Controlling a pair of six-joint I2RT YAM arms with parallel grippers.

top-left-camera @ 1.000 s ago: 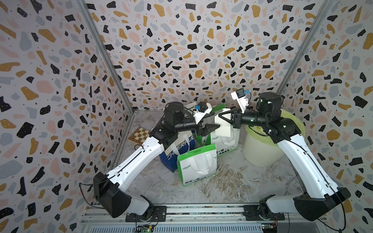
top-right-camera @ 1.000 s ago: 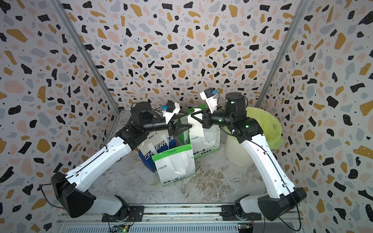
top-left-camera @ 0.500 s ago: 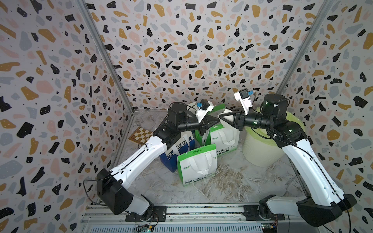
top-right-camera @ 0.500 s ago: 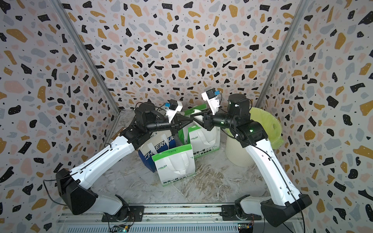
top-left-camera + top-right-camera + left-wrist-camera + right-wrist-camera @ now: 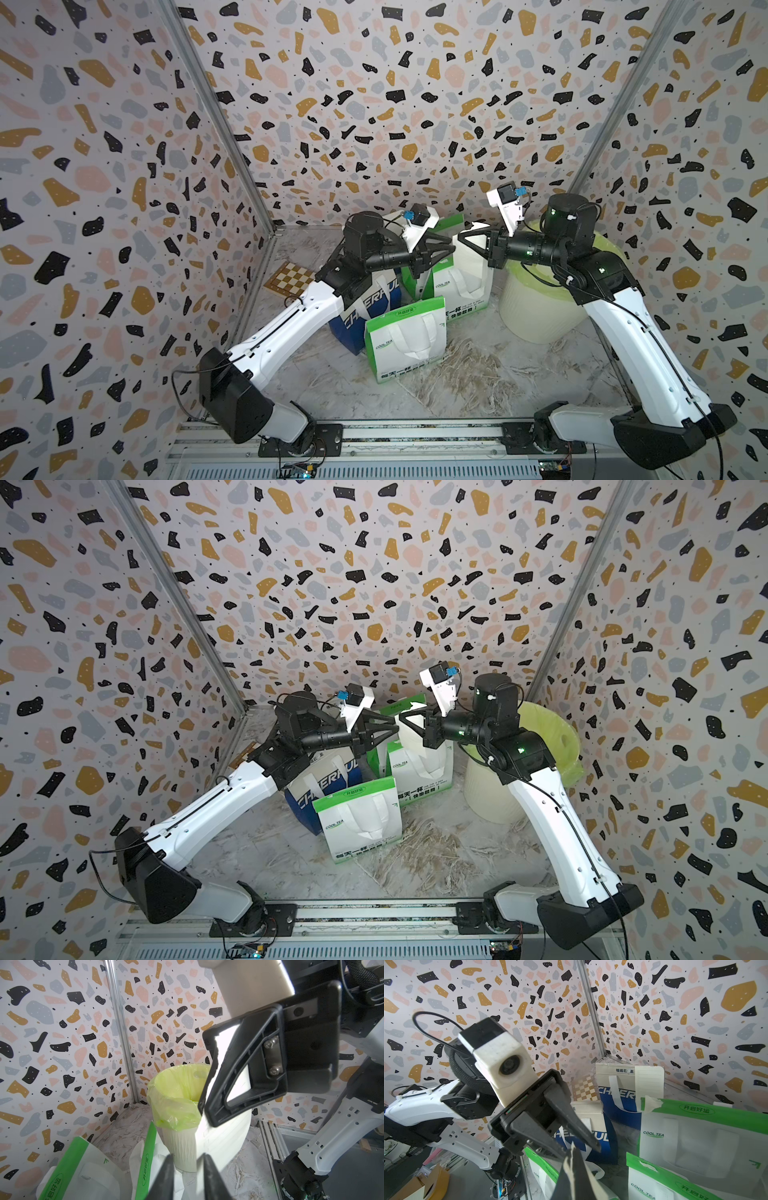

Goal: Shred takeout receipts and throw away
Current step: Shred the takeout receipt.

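The receipt's lower edge rests against a finger of my left gripper, so that gripper should open wider and pinch the receipt (image 5: 203, 1130) next to my right gripper before it tears it.
A torn white takeout receipt (image 5: 218, 1130) hangs in the air in front of the bin, with my right gripper (image 5: 572, 1153) shut on its ragged top edge. In both top views the right gripper (image 5: 462, 240) and the left gripper (image 5: 452, 249) meet tip to tip above the bags. The left gripper (image 5: 188, 1176) is open, and the receipt's lower edge lies between its fingers against one of them. Another cream receipt (image 5: 649, 1082) with ruled lines is stuck on the face of the blue-and-white bag (image 5: 618, 1095) at the back.
A white bin with a yellow-green liner (image 5: 540, 307) stands at the right, under my right arm. Green-and-white bags (image 5: 405, 336) (image 5: 461, 282) and a blue bag (image 5: 374, 299) crowd the middle. A small checkerboard (image 5: 291, 278) lies at the back left.
The left gripper stayed at the same height, closed its fingers, and now has them slightly apart again. The right arm shifted slightly right, still holding the receipt.
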